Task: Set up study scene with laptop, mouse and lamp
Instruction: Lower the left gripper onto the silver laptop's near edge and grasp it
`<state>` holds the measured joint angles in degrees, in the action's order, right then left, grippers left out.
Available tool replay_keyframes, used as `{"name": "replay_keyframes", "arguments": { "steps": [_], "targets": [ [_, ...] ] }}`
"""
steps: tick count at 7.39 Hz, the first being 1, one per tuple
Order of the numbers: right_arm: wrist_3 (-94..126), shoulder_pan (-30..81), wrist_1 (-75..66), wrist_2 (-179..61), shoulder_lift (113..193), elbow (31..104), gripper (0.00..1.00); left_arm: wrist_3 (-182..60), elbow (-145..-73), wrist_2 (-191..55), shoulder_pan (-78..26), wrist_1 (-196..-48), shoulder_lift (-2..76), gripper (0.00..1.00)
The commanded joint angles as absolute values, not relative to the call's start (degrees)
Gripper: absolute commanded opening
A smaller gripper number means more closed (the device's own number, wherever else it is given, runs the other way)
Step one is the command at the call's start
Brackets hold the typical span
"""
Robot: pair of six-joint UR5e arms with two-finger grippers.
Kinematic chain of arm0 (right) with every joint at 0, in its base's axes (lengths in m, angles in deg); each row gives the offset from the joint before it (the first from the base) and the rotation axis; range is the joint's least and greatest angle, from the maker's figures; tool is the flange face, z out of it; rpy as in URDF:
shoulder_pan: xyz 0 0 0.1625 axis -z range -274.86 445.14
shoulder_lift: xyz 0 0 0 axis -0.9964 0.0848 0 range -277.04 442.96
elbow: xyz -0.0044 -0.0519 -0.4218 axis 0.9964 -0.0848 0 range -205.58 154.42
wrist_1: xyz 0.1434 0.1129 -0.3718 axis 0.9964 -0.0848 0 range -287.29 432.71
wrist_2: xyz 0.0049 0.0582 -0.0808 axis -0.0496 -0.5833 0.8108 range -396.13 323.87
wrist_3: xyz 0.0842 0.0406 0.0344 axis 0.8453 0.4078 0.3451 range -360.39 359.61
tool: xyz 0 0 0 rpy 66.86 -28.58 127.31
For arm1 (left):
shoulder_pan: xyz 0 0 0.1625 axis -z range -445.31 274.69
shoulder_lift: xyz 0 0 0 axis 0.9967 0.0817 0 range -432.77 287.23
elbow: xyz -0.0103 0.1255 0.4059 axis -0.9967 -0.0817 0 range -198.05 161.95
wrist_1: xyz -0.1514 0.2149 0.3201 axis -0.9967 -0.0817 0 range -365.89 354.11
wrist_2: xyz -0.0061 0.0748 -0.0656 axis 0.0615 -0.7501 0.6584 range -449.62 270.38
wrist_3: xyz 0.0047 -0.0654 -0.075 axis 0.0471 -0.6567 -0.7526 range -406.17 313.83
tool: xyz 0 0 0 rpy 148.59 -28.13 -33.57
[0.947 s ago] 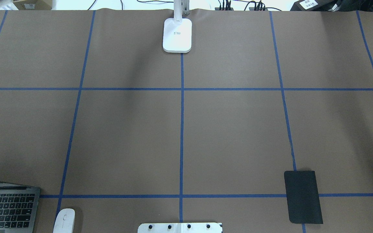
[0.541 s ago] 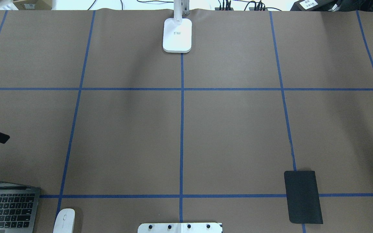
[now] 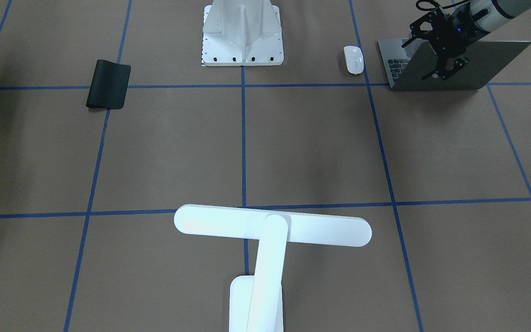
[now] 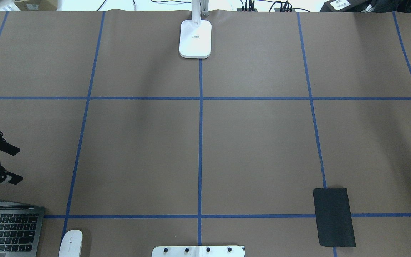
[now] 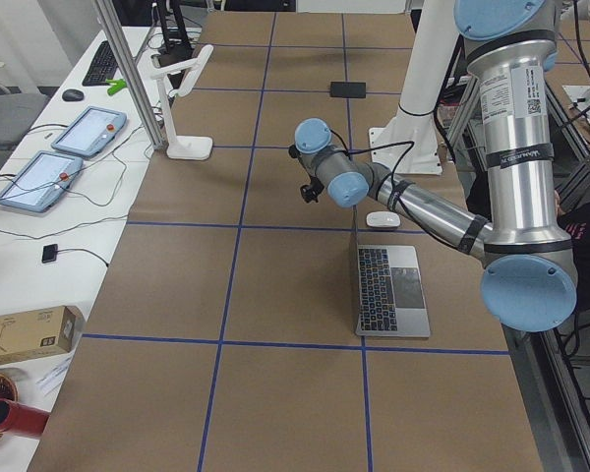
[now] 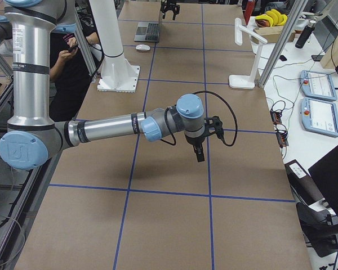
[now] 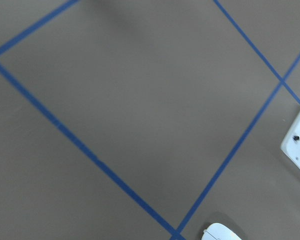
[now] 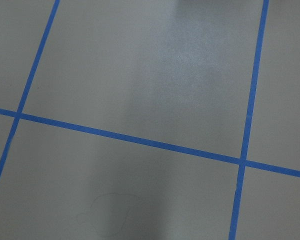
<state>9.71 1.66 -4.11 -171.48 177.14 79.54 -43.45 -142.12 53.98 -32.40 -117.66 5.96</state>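
I should next use my left gripper to grab the laptop lid's top edge (image 3: pixel 441 42), near the corner nearest the white mouse.
The open dark-grey laptop (image 4: pixel 9 228) sits at the near left corner, its lid (image 3: pixel 468 64) upright. Just right of it lies the white mouse (image 4: pixel 71 242), also seen at the bottom of the left wrist view as the mouse (image 7: pixel 222 234). At the far middle edge stands the white lamp (image 3: pixel 272 226) on its base (image 4: pixel 195 38). My left gripper (image 4: pixel 14 163) hovers open and holding nothing, just beyond the laptop's lid, and shows in front of the lid as the left gripper (image 3: pixel 420 59). The right gripper (image 6: pixel 198 153) hangs over bare table on the right; I cannot tell its state.
A thin black mat (image 4: pixel 334 217) lies near the front right. The white bolted mount (image 3: pixel 242 32) stands at the near middle edge. Blue tape lines grid the brown table. A person (image 6: pixel 73 45) stands behind the robot.
The left gripper has come in from the left edge of the overhead view and moved toward the near side, closer to the laptop. Its fingers stay open.
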Motion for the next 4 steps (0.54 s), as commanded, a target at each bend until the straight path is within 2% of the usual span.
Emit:
{"name": "replay_keyframes", "arguments": {
  "steps": [1,4],
  "targets": [
    [9.7,1.9,-4.1,-171.5,177.2,79.5,1.00,-36.3,-142.4,52.9,-32.7,-117.8,1.7,1.00],
    [9.7,2.2,-4.0,-171.5,177.6,79.5,1.00,-36.1,-143.6,54.0,-33.5,-117.8,-2.0,1.00]
  ]
}}
